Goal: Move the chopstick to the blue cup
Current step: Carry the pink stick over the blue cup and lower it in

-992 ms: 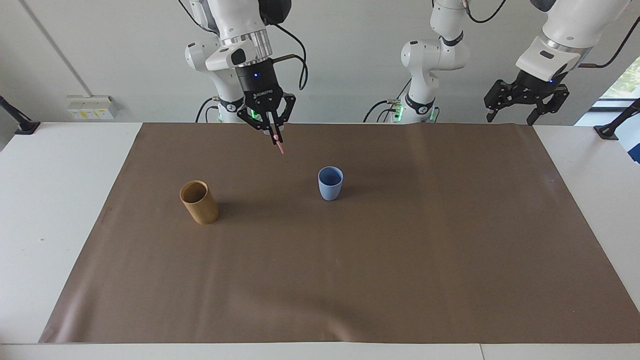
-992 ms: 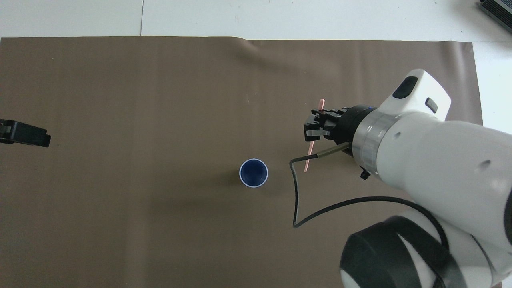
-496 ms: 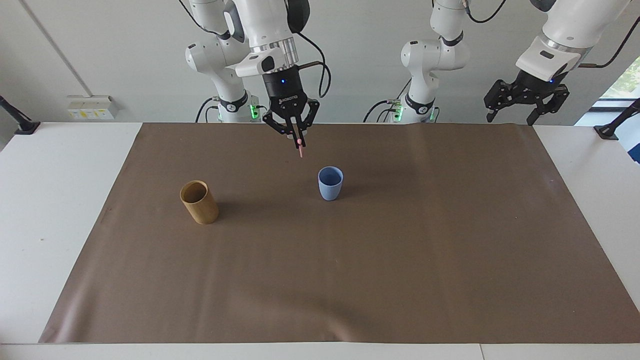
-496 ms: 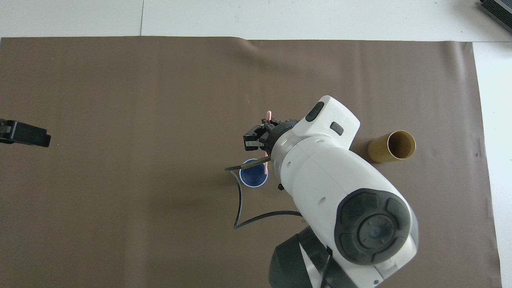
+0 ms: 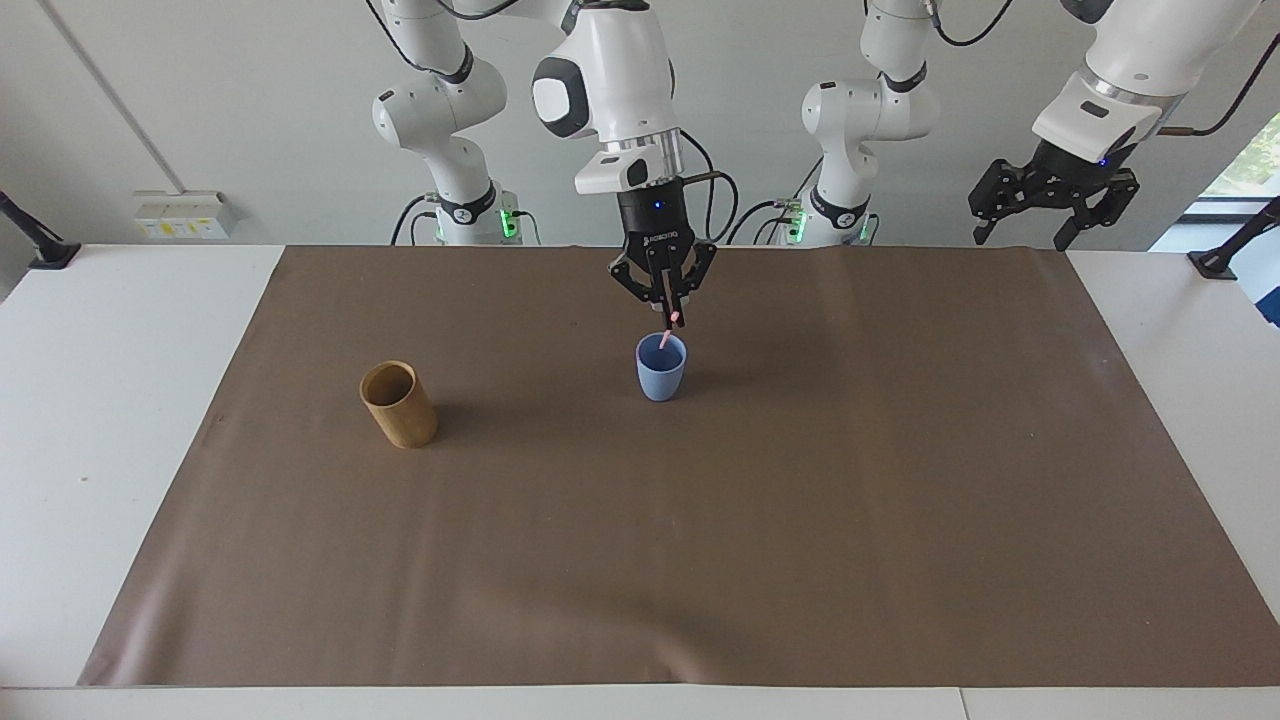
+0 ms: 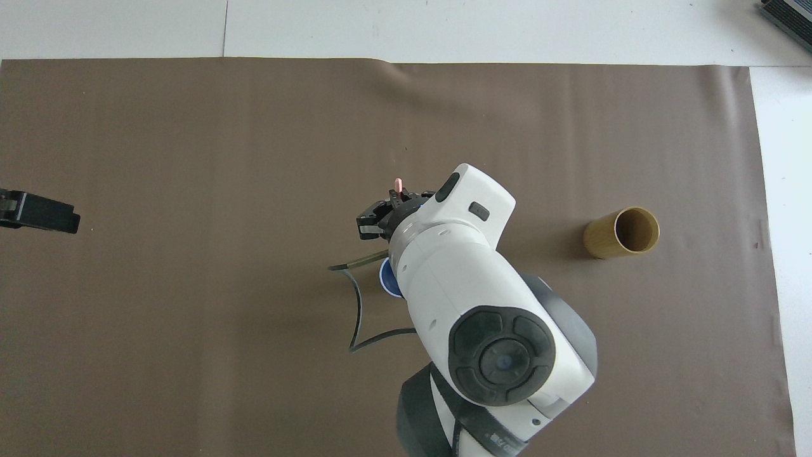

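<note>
Next, my right gripper releases the pink chopstick inside the blue cup (image 6: 403,263), its upper end leaning on the cup's rim.
My right gripper (image 5: 671,318) hangs just above the blue cup (image 5: 661,372), shut on the thin pink chopstick (image 5: 668,335). The chopstick slants down and its lower tip dips into the cup's mouth. From overhead the right arm covers most of the blue cup (image 6: 385,281); only a sliver of its rim shows, and the chopstick's upper end (image 6: 398,184) pokes out past the right gripper (image 6: 392,209). My left gripper (image 5: 1050,200) waits, open, raised over the table's edge at the left arm's end; in the overhead view only the left gripper's tip (image 6: 38,212) shows.
A tan wooden cup (image 5: 398,403) stands on the brown mat (image 5: 700,520) toward the right arm's end, level with the blue cup; it appears as the tan cup (image 6: 622,233) from overhead. A cable (image 6: 355,304) loops from the right wrist.
The right arm has swung toward the table's middle and come down, carrying the chopstick from beside the blue cup to over it, tip now in the mouth. The left arm has not moved.
</note>
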